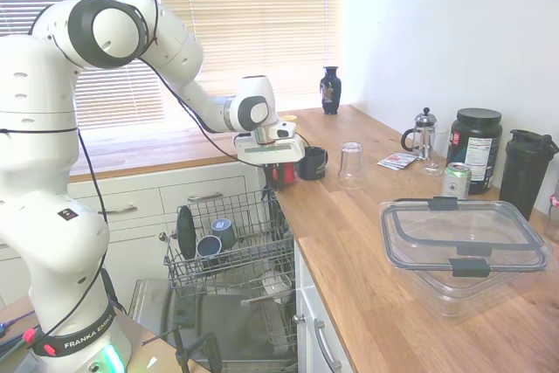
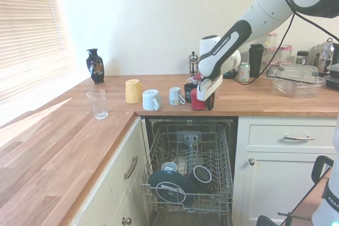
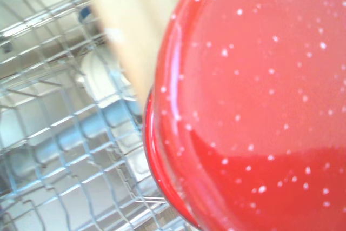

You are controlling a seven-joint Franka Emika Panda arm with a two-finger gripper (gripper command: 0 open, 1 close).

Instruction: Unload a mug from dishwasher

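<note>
The red mug is in my gripper, at the counter's front edge above the dishwasher. It will let go of the mug on the wooden counter [image 2: 211,102] beside the dark navy mug, near the front edge.
The glossy red mug [image 1: 281,174] [image 2: 196,99] is at the front edge of the wooden counter, right above the open dishwasher. My gripper [image 1: 278,163] [image 2: 205,98] comes down onto it and is shut on it. Up close, the mug [image 3: 259,106] fills most of the wrist view, with wire rack behind it. The dishwasher's grey wire rack [image 1: 262,255] [image 2: 159,152] is pulled out below and holds a dark plate and grey-blue cups [image 1: 217,240] [image 2: 201,174]. I cannot tell whether the mug's base touches the counter.
A dark navy mug [image 1: 313,163] stands just behind the red one. A yellow cup [image 2: 133,90], a pale blue cup [image 2: 151,99] and a small white mug [image 2: 175,96] lie along the counter edge. A glass [image 1: 351,163], vase [image 1: 330,90] and plastic container [image 1: 463,242] stand farther off.
</note>
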